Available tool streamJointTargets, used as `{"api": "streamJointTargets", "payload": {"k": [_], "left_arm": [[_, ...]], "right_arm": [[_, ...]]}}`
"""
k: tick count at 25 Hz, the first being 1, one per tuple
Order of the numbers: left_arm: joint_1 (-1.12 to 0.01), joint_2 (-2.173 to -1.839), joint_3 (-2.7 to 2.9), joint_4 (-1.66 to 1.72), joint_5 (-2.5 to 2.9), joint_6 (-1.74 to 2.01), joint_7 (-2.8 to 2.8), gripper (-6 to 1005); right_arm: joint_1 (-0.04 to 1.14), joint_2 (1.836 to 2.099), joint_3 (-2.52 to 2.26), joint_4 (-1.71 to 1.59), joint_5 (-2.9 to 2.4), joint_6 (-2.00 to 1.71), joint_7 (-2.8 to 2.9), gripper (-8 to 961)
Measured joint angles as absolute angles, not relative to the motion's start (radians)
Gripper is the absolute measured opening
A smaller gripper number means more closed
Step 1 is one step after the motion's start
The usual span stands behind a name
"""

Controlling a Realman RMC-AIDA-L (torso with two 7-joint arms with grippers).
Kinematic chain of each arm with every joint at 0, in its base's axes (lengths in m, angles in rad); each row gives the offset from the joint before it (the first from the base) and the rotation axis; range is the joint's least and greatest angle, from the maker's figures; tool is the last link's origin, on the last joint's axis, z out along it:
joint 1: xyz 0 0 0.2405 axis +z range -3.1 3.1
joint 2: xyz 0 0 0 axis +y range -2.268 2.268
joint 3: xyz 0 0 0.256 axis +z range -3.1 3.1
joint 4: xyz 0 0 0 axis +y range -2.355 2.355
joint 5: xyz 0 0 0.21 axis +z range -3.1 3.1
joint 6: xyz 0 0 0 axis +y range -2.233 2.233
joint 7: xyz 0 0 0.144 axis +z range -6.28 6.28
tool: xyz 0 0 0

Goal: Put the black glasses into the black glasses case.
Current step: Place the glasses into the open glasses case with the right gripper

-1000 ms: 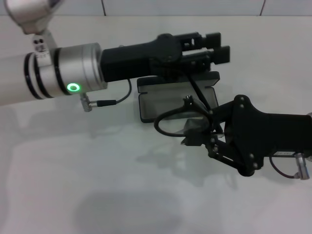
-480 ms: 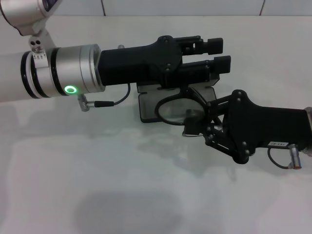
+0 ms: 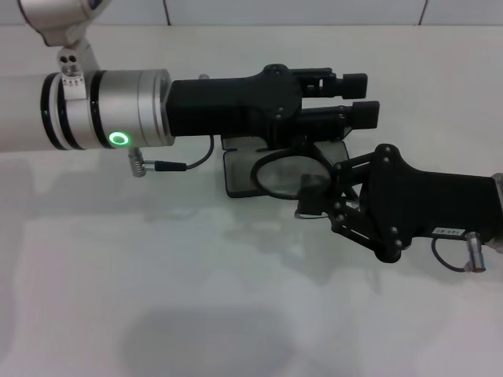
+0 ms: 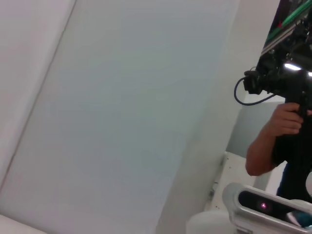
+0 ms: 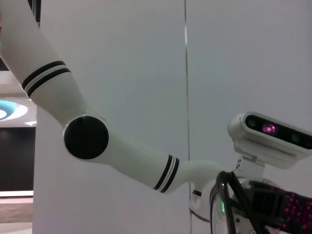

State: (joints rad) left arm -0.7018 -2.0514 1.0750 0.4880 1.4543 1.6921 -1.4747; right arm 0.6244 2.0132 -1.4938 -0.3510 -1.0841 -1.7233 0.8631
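Note:
I should release the black glasses from my right gripper on the grey lining in the near half point(image 3: 291, 168) of the open case. The glasses are now held over that case.
The black glasses case point(image 3: 238, 171) lies open on the white table, grey lining up, with its lid point(image 3: 236, 143) at the far side. My right gripper point(image 3: 308, 198) is shut on the black glasses point(image 3: 280, 174) and holds them over the open case; one rounded lens shows above the lining. The rest of the frame is hidden by the grippers. My left gripper point(image 3: 361, 98) reaches across just above the far side of the case. Its two fingers are apart with nothing between them. The right wrist view shows part of the glasses; neither wrist view shows the case.
The white table point(image 3: 157, 275) stretches in front and to the left. A tiled wall edge point(image 3: 236, 12) runs along the back. The left wrist view shows a person point(image 4: 273, 141) standing off to the side.
My right gripper has carried the glasses slightly farther back over the case's open tray. My left gripper has shifted slightly right and nearer.

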Motion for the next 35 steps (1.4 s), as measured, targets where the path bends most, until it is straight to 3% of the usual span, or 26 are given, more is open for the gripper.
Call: {"api": "streamJointTargets", "payload": {"k": [10, 14, 22, 35], "left_arm": [[-0.651, -2.047, 0.828, 0.488, 1.449, 1.654, -1.441, 556], [-0.612, -2.029, 0.754, 0.488, 1.45, 1.603, -1.434, 556], [-0.573, -2.028, 0.756, 0.496, 1.46, 1.551, -1.431, 555], [-0.569, -2.03, 0.758, 0.491, 1.488, 1.536, -1.428, 555]], "right_arm": [[0.59, 2.016, -1.499, -0.379, -1.101, -1.585, 0.81, 125], [0.526, 2.026, -1.535, -0.58, -1.221, -1.326, 0.799, 126], [0.406, 2.027, -1.898, -1.036, -1.403, -0.656, 0.91, 126], [0.454, 2.028, -2.127, -1.028, -1.435, -0.264, 0.938, 127]]}}
